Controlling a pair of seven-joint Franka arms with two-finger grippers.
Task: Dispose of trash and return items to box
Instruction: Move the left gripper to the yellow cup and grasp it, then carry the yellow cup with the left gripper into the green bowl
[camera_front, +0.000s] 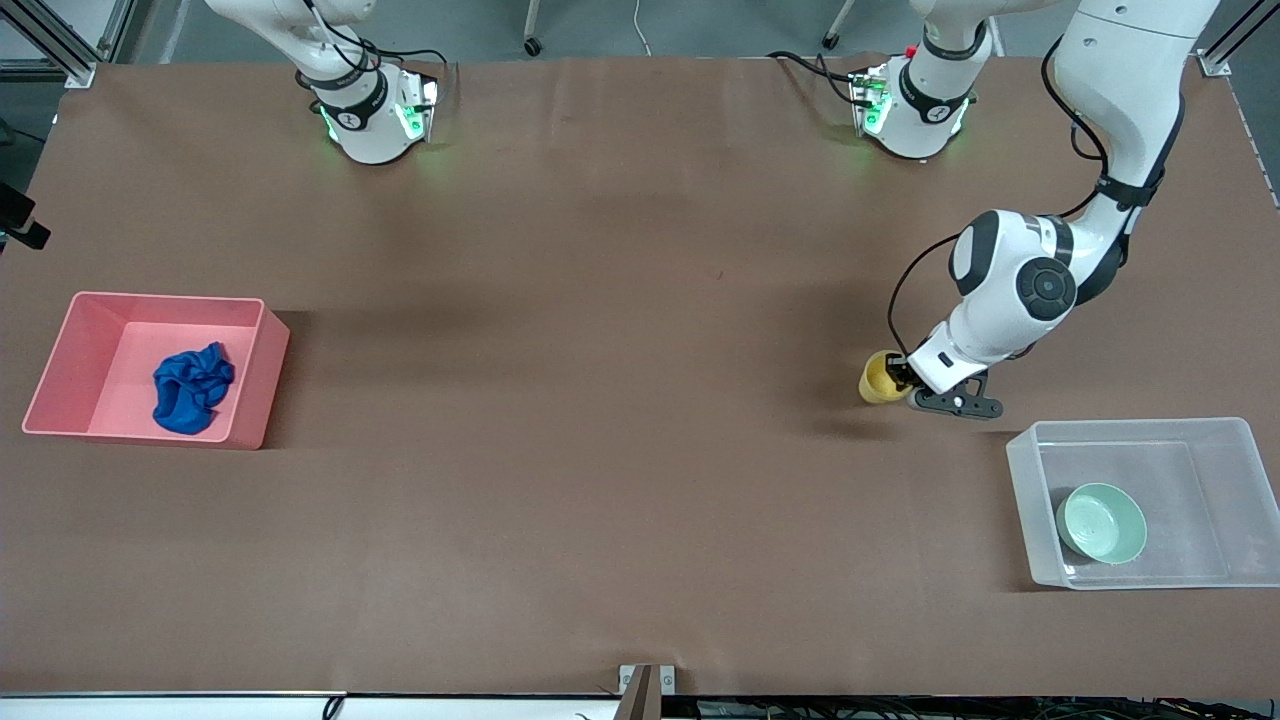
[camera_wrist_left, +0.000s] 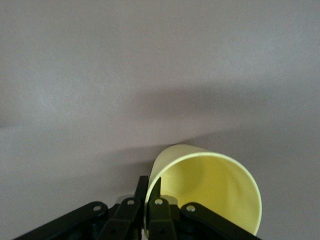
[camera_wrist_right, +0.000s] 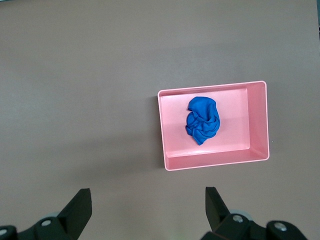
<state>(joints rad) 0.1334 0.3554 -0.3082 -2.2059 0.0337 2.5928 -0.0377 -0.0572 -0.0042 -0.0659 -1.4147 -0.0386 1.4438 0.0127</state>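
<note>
My left gripper needs to release the yellow cup inside the mint-green bowl (camera_front: 1107, 518) in the clear box.
My left gripper (camera_front: 903, 377) is shut on the wall of the yellow cup (camera_front: 880, 378), one finger inside the rim and one outside. It holds the cup tilted over the table beside the clear box (camera_front: 1022, 470). In the left wrist view the cup (camera_wrist_left: 210, 192) fills the space by the gripper (camera_wrist_left: 149, 182). The mint-green bowl (camera_front: 1101, 522) lies in the clear box. The blue cloth wad (camera_front: 192, 388) lies in the pink bin (camera_front: 160, 298). My right gripper (camera_wrist_right: 147, 195) is open and empty, high over the table; its wrist view shows the cloth (camera_wrist_right: 202, 120) in the pink bin (camera_wrist_right: 165, 131).
The pink bin stands at the right arm's end of the table, the clear box at the left arm's end, nearer the front camera. The brown table (camera_front: 600, 400) lies bare between them. The arm bases (camera_front: 375, 110) stand along the table's edge farthest from the front camera.
</note>
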